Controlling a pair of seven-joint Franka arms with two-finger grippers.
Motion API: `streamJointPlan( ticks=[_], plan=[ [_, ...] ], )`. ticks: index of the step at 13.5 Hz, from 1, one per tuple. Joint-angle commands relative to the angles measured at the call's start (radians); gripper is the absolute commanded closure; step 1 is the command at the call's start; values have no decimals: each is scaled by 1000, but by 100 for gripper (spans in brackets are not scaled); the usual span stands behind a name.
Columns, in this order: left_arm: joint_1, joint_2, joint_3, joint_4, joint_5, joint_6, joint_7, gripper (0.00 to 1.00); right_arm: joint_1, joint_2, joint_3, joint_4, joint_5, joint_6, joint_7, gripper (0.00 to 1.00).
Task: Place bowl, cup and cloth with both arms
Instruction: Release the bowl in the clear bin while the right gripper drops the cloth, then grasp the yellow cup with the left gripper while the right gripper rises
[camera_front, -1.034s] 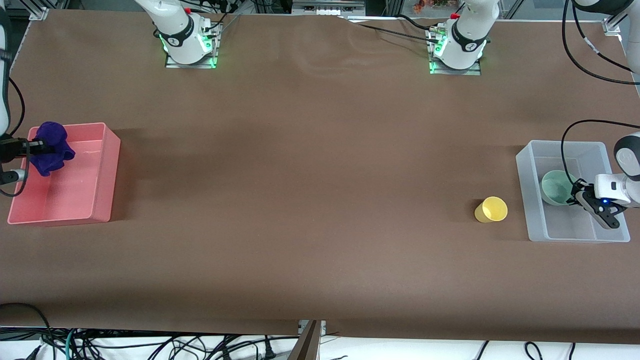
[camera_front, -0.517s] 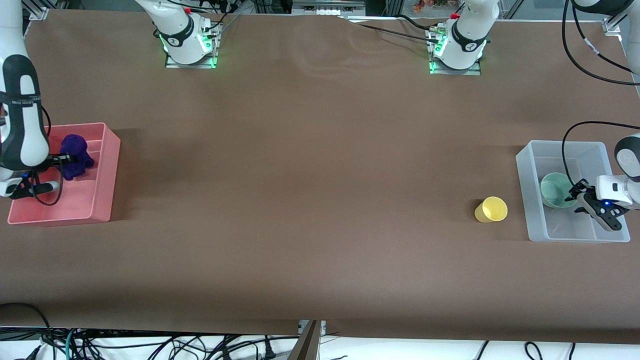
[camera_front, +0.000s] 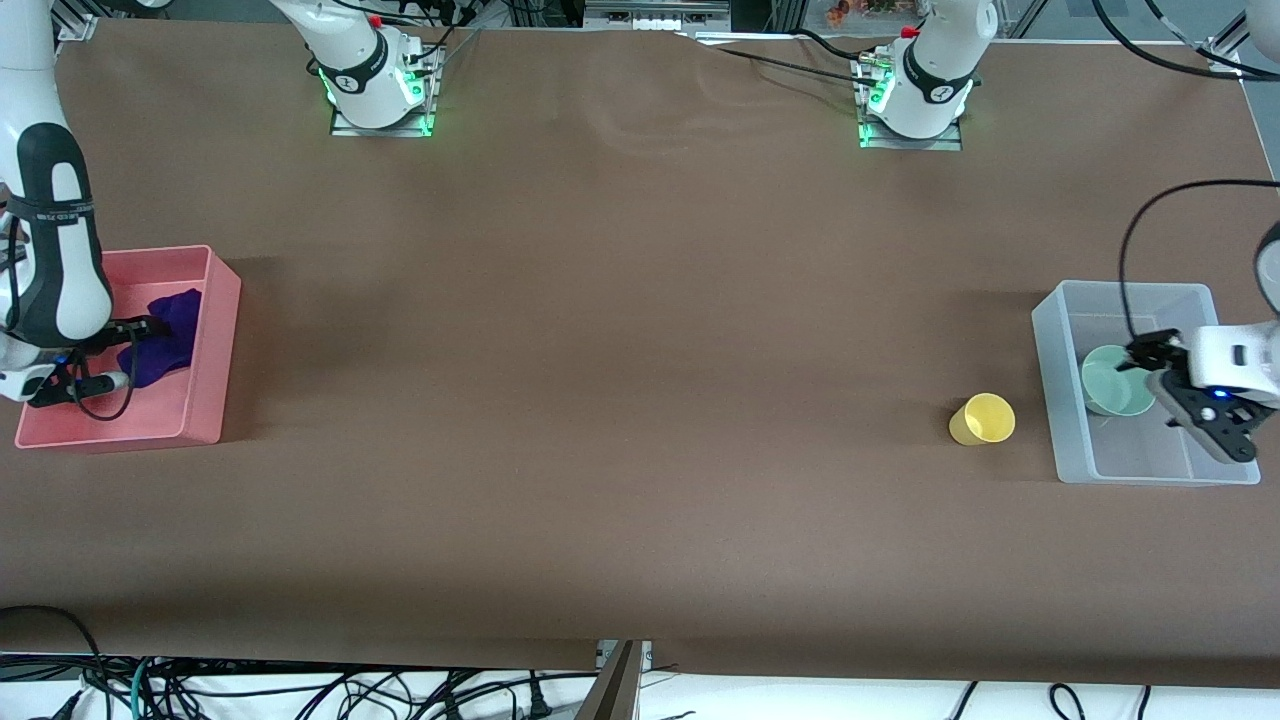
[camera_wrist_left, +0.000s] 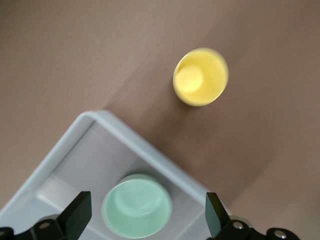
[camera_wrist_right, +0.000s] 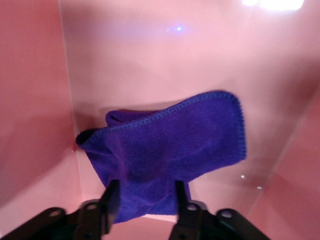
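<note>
The next move for my left gripper is to go to the yellow cup and close on the cup's rim (camera_front: 1012, 415) (camera_wrist_left: 184, 101) at the side facing the clear bin.
The purple cloth (camera_front: 168, 342) lies loose on the floor of the pink bin (camera_front: 215, 350) at the right arm's end of the table. My right gripper (camera_front: 135, 345) hangs open just above it, one finger on each side of the cloth (camera_wrist_right: 170, 150), not pinching it. The mint-green bowl (camera_front: 1112, 380) stands upright in the clear bin (camera_front: 1050, 390) at the left arm's end. My left gripper (camera_front: 1150, 370) is open above the bowl (camera_wrist_left: 137, 205), fingers well clear of its rim. The yellow cup (camera_front: 983, 418) stands on the table beside the clear bin, also seen in the left wrist view (camera_wrist_left: 200, 76).
The pink bin's walls (camera_wrist_right: 30, 100) close in around my right gripper (camera_wrist_right: 145, 200). The clear bin's rim (camera_wrist_left: 150, 145) runs between the bowl and the cup. The brown table stretches wide between the two bins. Both arm bases stand along the table edge farthest from the front camera.
My right gripper came down into the pink bin and let go of the cloth, which now lies crumpled. My left gripper lifted off the bowl, which stays in the clear bin.
</note>
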Motion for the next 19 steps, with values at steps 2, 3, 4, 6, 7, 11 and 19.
streamJointPlan(
  ticks=[2, 3, 4, 6, 7, 11, 19],
  plan=[
    [-76, 60, -1, -34, 7, 19, -213, 0, 4, -138, 43, 68, 18, -137, 0, 0],
    [-79, 86, -2, -42, 4, 40, -236, 0, 9, -172, 64, 86, 18, -170, 6, 0],
    [-84, 117, -2, -47, 4, 75, -247, 0, 13, -216, 96, 86, 15, -182, 27, 0],
    [-84, 163, -2, -48, -2, 137, -253, 1, 15, -281, 164, 89, 2, -227, 116, 0],
    [-84, 183, -2, -50, -1, 163, -276, 3, 18, -301, 195, 105, -3, -254, 179, 0],
    [-93, 235, -2, -42, -4, 244, -355, 29, 128, -389, 227, 120, -25, -329, 439, 0],
    [-88, 268, -2, -51, -51, 270, -357, 100, 157, -511, 284, 143, -41, -461, 480, 0]
  ],
)
